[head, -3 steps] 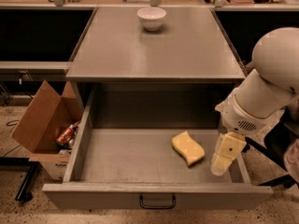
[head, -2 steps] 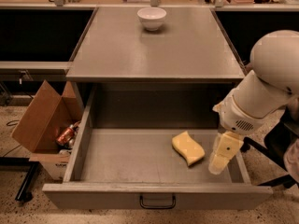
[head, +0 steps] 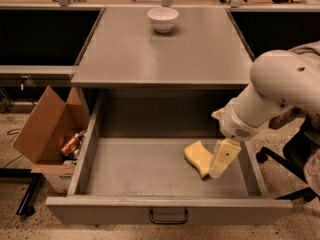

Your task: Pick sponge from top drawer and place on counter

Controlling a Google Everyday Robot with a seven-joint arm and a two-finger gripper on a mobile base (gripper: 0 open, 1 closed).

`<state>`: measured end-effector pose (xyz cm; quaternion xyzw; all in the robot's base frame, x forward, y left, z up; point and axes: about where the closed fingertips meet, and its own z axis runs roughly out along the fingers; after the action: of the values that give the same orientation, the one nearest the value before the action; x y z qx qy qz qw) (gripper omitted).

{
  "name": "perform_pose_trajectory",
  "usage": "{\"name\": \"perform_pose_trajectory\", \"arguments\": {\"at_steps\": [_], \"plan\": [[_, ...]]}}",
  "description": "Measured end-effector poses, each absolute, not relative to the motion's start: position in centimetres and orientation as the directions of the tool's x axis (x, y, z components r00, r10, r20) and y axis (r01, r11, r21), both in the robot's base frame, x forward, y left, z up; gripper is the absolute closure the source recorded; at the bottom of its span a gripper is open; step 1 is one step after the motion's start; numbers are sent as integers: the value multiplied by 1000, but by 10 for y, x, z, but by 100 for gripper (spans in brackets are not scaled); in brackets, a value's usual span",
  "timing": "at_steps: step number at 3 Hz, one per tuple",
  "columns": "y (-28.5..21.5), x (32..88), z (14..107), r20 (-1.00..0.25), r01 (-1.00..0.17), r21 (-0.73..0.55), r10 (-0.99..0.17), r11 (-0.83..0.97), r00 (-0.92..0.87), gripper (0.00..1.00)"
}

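Next, I should grip the drawer's pale yellow sponge by the sponge's edge (head: pixel 208 161) nearest the white arm.
The pale yellow sponge (head: pixel 196 155) lies on the floor of the open top drawer (head: pixel 130 166), right of centre. The drawer is pulled out, its dark handle (head: pixel 168 217) at the front. My gripper (head: pixel 223 158) hangs down inside the drawer from the white arm (head: pixel 280 86) on the right. It sits right at the sponge's right edge and overlaps it in this view. The grey counter (head: pixel 160 59) lies above the drawer.
A white bowl (head: pixel 162 19) stands at the back of the counter. An open cardboard box (head: pixel 45 126) with cans sits on the floor to the left of the drawer. A dark office chair (head: pixel 295 156) stands at the right. A wooden tabletop runs along the back.
My gripper has moved left inside the drawer, from clear of the sponge to right against its right edge. The sponge has not moved.
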<state>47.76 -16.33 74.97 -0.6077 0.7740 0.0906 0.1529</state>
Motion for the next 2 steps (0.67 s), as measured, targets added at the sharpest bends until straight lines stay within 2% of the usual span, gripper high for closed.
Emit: {"name": "perform_pose_trajectory", "arguments": {"at_steps": [2], "plan": [[-140, 502, 697, -299, -977, -60, -937, 207, -180, 0]]}}
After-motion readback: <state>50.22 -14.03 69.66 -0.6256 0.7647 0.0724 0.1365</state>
